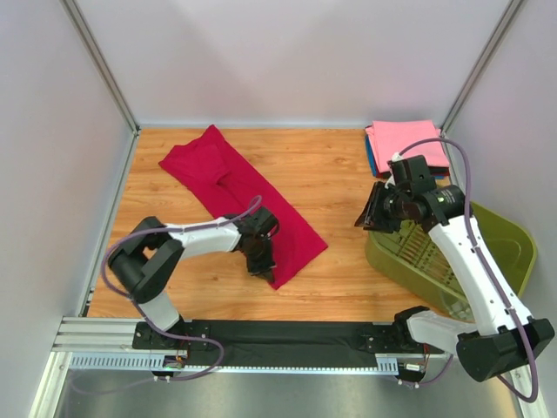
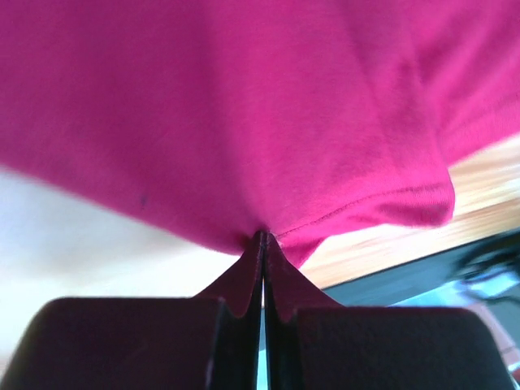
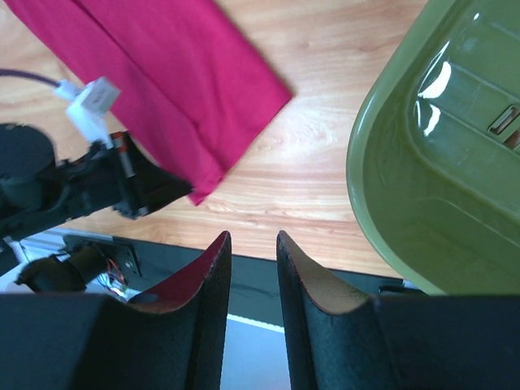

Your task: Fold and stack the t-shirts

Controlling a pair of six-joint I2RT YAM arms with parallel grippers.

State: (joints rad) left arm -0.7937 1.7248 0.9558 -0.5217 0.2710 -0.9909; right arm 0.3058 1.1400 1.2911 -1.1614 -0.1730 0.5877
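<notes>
The crimson t-shirt lies at a slant across the wooden table. Next, my left gripper opens, takes the hem's near corner [image 1: 277,285] and pulls the t-shirt straighter before folding it.
A crimson t-shirt [image 1: 235,192] lies as a long diagonal strip across the wooden table, from back left to the middle. My left gripper [image 1: 258,261] is at its near end, shut on a pinch of the hem. In the left wrist view the red cloth [image 2: 244,106] fills the frame above the closed gripper [image 2: 263,236]. A folded stack with a pink t-shirt [image 1: 405,139] on top and a blue edge [image 1: 369,157] below sits at the back right. My right gripper [image 1: 370,209] hovers in front of that stack. Its jaws [image 3: 253,237] stand a little apart and hold nothing.
An olive-green plastic basket [image 1: 513,252] stands at the right, under my right arm; its rim [image 3: 366,162] is just right of the right fingers. White walls close in the table on three sides. A black rail [image 1: 287,335] runs along the near edge.
</notes>
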